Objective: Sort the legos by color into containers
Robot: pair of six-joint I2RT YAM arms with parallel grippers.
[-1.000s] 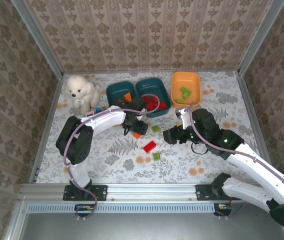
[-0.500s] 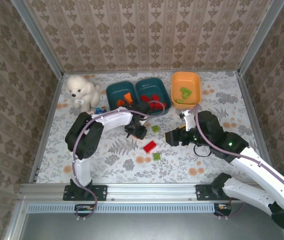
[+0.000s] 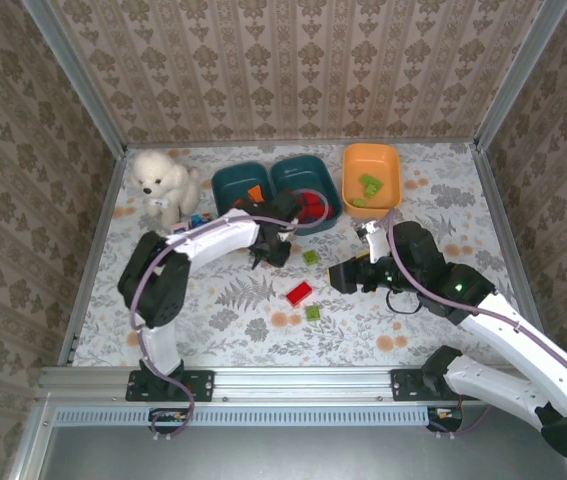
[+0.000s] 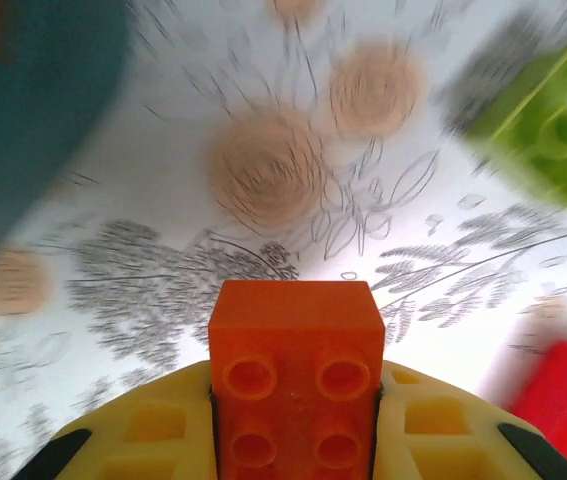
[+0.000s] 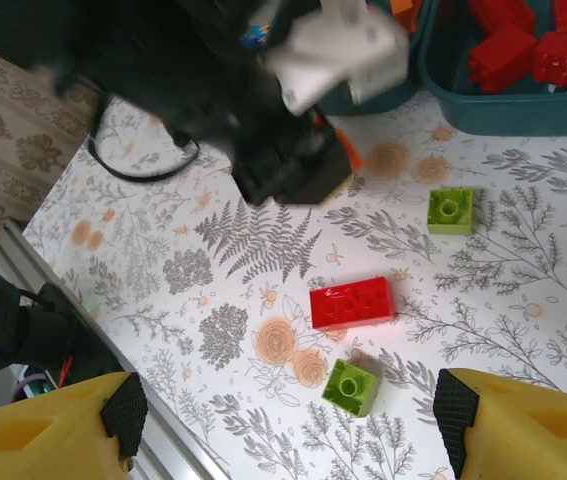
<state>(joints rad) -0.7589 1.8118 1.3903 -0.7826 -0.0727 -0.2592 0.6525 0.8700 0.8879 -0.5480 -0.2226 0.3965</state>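
Note:
My left gripper needs to release the orange lego toward the back of the teal tray (image 3: 239, 195) nearest the white plush dog.
My left gripper (image 4: 296, 405) is shut on an orange lego (image 4: 296, 360), held just above the table in front of the teal trays (image 3: 268, 248). A green lego (image 4: 548, 140) and a red one (image 4: 563, 392) lie nearby, blurred. My right gripper (image 5: 291, 412) hangs open and empty over a red lego (image 5: 352, 302) and two green legos (image 5: 352, 386) (image 5: 450, 211). At the back stand the containers. The left teal tray (image 3: 225, 181) holds orange legos, the middle teal tray (image 3: 291, 172) red ones, and the orange tray (image 3: 393, 170) green ones.
A white plush dog (image 3: 161, 185) sits at the back left, with small blue items (image 3: 195, 220) beside it. Patterned walls enclose the table on three sides, and a metal rail (image 3: 293, 380) runs along the near edge. The left arm (image 5: 293, 60) crosses the top of the right wrist view.
My left gripper has shut on the orange lego that lay on the table and has raised it a little toward the trays. The right arm drew slightly right, then held still.

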